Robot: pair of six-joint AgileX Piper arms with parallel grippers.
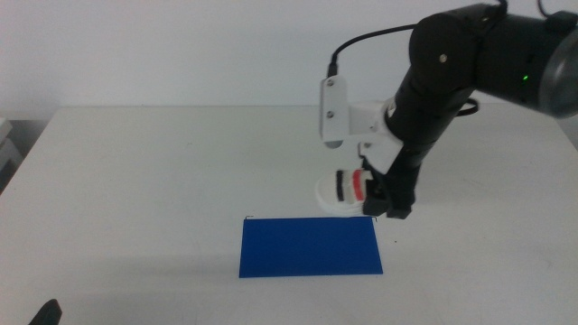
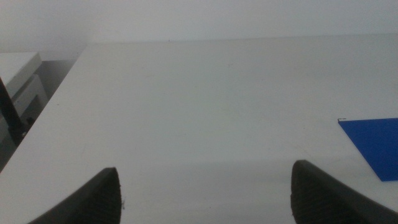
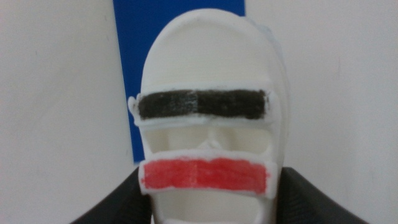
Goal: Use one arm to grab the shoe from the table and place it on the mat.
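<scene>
My right gripper should release the white shoe on the middle of the blue mat [image 1: 310,244].
The white shoe [image 1: 341,190] with black and red straps hangs just above the table, over the far edge of the blue mat [image 1: 310,246]. My right gripper [image 1: 370,192] is shut on the shoe's middle, by the straps, the arm coming in from the right. The right wrist view fills with the shoe [image 3: 208,124], its toe pointing away over the mat [image 3: 149,37], and a dark jaw presses each side of the sole. My left gripper [image 2: 205,193] waits open at the near left, with only bare table between its jaws; the mat's corner [image 2: 376,146] shows beside it.
The white table [image 1: 163,181] spreads wide to the left of the mat. A pale unit [image 2: 18,81] stands beyond the table's left edge. The right arm's white camera mount [image 1: 332,110] hangs above the shoe.
</scene>
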